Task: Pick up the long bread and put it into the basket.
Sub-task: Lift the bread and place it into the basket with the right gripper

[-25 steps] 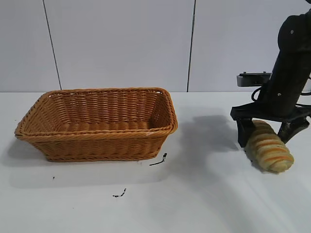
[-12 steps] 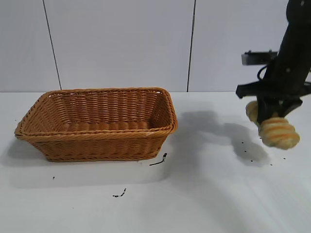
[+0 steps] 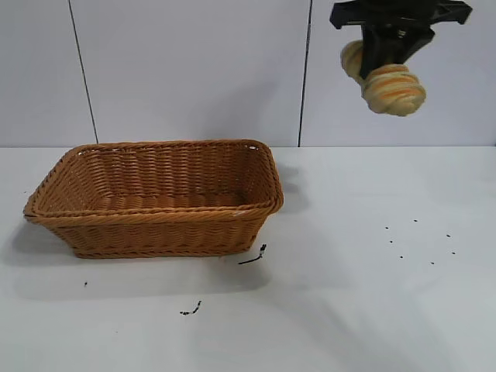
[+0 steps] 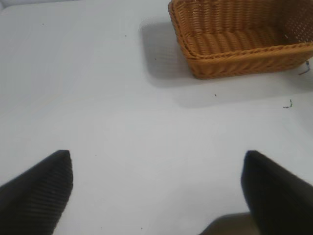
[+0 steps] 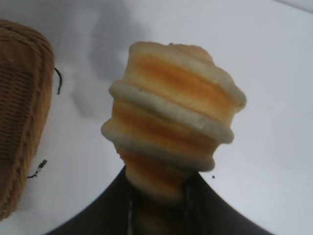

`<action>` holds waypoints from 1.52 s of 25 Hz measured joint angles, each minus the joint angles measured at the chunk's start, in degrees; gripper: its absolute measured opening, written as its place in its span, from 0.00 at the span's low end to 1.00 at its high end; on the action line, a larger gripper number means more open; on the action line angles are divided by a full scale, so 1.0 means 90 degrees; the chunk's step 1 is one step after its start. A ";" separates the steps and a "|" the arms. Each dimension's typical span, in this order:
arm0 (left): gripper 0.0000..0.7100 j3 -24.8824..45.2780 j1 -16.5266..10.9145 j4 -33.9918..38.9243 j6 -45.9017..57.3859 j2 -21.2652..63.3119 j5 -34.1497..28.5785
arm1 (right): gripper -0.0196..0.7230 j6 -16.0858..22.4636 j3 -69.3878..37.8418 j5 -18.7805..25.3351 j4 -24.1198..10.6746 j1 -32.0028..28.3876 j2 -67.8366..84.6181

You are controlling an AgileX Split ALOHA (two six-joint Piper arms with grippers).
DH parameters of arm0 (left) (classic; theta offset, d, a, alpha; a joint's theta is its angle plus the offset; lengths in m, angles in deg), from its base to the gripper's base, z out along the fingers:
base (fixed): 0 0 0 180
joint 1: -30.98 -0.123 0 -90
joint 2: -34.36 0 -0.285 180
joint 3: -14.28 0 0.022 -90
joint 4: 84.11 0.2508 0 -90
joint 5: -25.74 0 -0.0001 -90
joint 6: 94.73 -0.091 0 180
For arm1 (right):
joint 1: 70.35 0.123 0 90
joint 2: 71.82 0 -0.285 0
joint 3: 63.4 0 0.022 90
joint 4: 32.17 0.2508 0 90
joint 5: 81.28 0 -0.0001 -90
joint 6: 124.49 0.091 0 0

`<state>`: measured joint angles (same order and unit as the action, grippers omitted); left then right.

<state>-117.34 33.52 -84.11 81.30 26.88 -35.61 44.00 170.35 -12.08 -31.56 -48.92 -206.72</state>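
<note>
My right gripper will set the long bread down in the middle of the wicker basket [image 3: 154, 182], lengthwise between the basket's short ends.
My right gripper [image 3: 390, 56] is shut on the long bread [image 3: 394, 89], a tan-yellow roll with orange-brown ridges, and holds it high above the table at the upper right, well right of the basket. In the right wrist view the bread [image 5: 173, 122] sticks out from between the fingers [image 5: 195, 196]. The orange-brown wicker basket [image 3: 155, 218] stands on the table at the left and holds nothing I can see; it also shows in the left wrist view [image 4: 234, 54] and the right wrist view [image 5: 22, 112]. My left gripper [image 4: 156, 188] is open over bare table, away from the basket.
The white table [image 3: 349, 310] has small dark crumbs [image 3: 418, 240] at the right and two dark scraps [image 3: 254, 256] in front of the basket. A white panelled wall stands behind.
My right gripper has lifted the long bread from the table at the right to high above it, moving up and slightly left. Crumbs show where it lay.
</note>
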 joint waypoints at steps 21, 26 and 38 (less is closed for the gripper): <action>0.98 0.0000 0.0000 0.0000 0.0000 0.0000 0.0000 | 0.22 -0.4802 0.0267 -0.1499 0.0872 0.1668 -0.1833; 0.98 0.0000 0.0000 0.0000 0.0000 0.0000 0.0000 | 0.25 -0.4888 0.0267 -0.1598 0.0917 0.1668 -0.2091; 0.98 0.0000 0.0000 0.0000 0.0000 0.0000 0.0000 | 0.90 -0.4888 0.0267 -0.1746 0.1126 0.1662 -0.2013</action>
<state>-117.34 33.52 -84.11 81.30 26.88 -35.61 0.01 172.75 -27.80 -21.43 -33.97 -224.84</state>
